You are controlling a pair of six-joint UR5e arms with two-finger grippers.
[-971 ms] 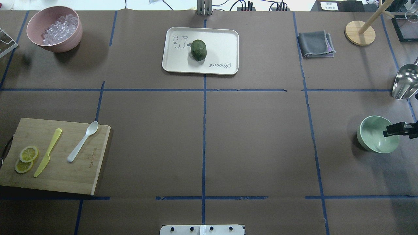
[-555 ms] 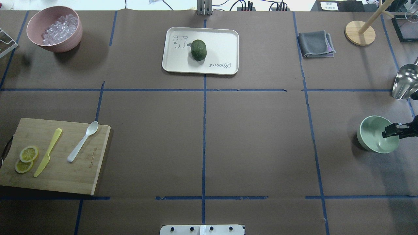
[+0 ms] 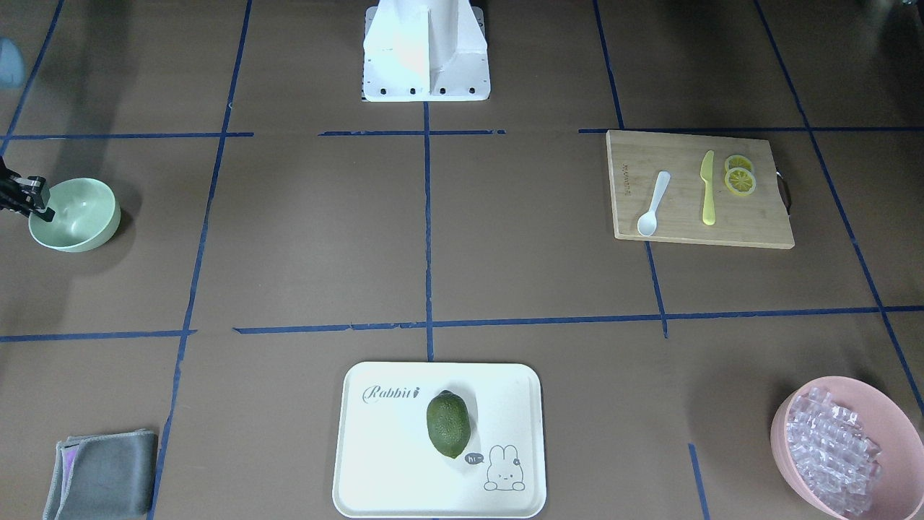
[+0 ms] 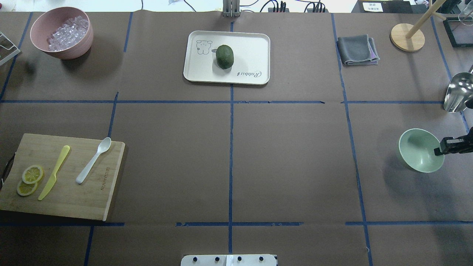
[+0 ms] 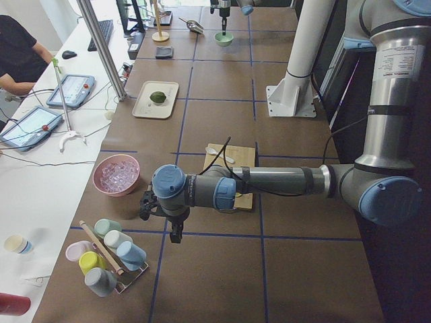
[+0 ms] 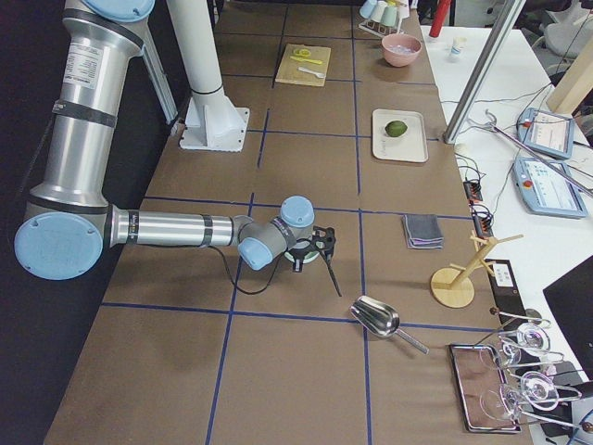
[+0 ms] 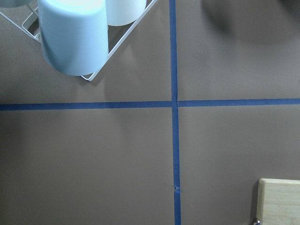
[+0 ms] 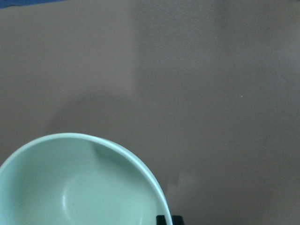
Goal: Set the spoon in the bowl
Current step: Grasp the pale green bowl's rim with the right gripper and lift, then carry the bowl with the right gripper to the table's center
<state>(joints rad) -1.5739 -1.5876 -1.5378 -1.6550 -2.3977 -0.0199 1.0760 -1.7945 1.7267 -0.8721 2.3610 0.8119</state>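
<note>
The robot's right gripper will set the mint-green bowl down on the middle blue tape line [image 3: 429, 214] between the white stand and the tray. The bowl is now tilted and slightly raised.
The white spoon [image 4: 94, 159] lies on the wooden cutting board [image 4: 66, 207] at the left, next to a yellow knife; it also shows in the front view [image 3: 653, 202]. The mint-green bowl [image 4: 419, 149] is at the far right, tilted and slightly raised. My right gripper [image 4: 440, 150] is shut on its right rim; this shows in the front view [image 3: 37, 204] too. The right wrist view shows the bowl [image 8: 79, 187] with a fingertip [image 8: 164, 219] at its rim. My left gripper [image 5: 176, 233] hangs over bare table beside the cup rack, away from the spoon; I cannot tell whether it is open.
A yellow knife [image 4: 54, 171] and lemon slices [image 4: 29, 179] share the board. A pink bowl of ice cubes [image 4: 62, 31] stands back left, a tray [image 4: 251, 48] with a green fruit back centre. A grey cloth [image 4: 357, 50], wooden stand [image 4: 407, 37] and metal scoop [image 4: 458, 92] are at the right.
The bowl has shifted left and tilted, its shadow has grown, and the right gripper now sits at its right rim. The spoon has not moved.
</note>
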